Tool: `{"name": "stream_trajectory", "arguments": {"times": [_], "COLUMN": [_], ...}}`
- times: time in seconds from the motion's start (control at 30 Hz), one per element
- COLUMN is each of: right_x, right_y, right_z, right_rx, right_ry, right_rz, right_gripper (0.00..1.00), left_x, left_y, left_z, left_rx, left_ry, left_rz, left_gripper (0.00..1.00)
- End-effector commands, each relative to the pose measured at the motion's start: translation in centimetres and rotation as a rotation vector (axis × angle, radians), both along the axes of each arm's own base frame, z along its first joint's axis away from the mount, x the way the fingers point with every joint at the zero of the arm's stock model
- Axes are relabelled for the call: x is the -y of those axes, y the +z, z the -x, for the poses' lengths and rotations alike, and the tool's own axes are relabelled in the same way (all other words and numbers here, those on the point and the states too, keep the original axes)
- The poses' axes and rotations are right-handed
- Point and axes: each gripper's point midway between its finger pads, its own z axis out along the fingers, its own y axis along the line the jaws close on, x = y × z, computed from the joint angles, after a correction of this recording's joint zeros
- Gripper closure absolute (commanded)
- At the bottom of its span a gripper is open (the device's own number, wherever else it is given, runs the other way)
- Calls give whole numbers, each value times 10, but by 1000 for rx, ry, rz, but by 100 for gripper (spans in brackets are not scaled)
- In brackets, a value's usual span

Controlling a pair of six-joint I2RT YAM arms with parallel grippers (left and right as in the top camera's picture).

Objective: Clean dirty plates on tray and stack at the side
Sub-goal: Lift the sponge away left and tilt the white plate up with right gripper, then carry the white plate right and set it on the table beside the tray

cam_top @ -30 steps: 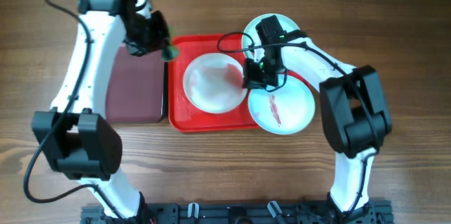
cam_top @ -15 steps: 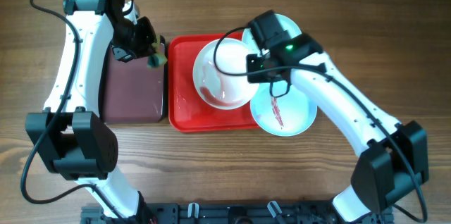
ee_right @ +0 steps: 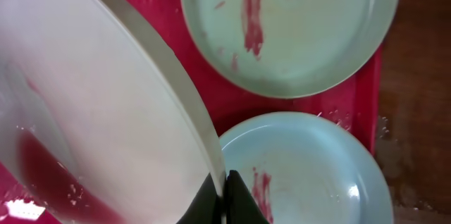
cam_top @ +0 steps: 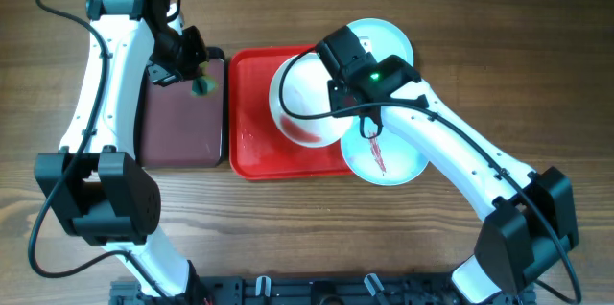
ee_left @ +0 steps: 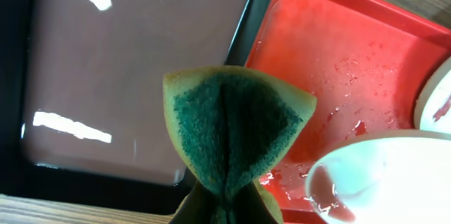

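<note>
Next, my right gripper lets go of the white plate on the bare wooden table (cam_top: 482,93) beside the two pale-blue plates.
My right gripper (cam_top: 347,97) (ee_right: 225,197) is shut on the rim of the white plate (cam_top: 299,104) (ee_right: 91,104). It holds the plate lifted and tilted above the red tray (cam_top: 251,147), with red liquid pooled at the plate's low edge. The plate's edge also shows in the left wrist view (ee_left: 384,175). Two pale-blue plates with red streaks lie at the tray's right end, one at the back (cam_top: 389,35) (ee_right: 303,20) and one at the front (cam_top: 391,159) (ee_right: 310,175). My left gripper (cam_top: 195,67) (ee_left: 225,211) is shut on a green-and-yellow sponge (cam_top: 201,83) (ee_left: 236,122) above the maroon tray.
A smaller black-rimmed maroon tray (cam_top: 180,123) (ee_left: 127,62) lies against the red tray's left side. The red tray floor (ee_left: 331,55) is wet with droplets. Bare wooden table lies in front of and behind the trays.
My right gripper has raised and tilted the white plate off the tray floor and swung it back. My left gripper has moved left with the sponge, from the red tray's edge to over the maroon tray.
</note>
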Motion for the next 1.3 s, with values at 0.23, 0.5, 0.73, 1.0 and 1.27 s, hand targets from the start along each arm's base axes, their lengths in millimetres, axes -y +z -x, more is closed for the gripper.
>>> {"name": "stream_trajectory", "arguments": {"times": [0.23,0.5,0.73,1.0,1.27], "right_x": [-5,-26,-33,-42,-45], "right_y": [48,103,133,164,163], "right_z": [-32,-21,-9,9,10], "right_rx": [330,624,760,883,879], "right_ry": [-13,-7,-48,-92,-75], "right_rz": [184,439,544,649,650], "right_gripper": [96,96,96,96,96], "left_x": [-3,-2,-2,-2,-2], "left_y": [3,3,3,3,3], "left_z": [-2,-2,-3,-3,-3], "left_rx": [16,17,18,21,20], "left_ry": [-10,-11,-11,-11,-11], "left_rz": [-18,-18,-18,-18,-17], "left_gripper": [96,96,96,96,96]}}
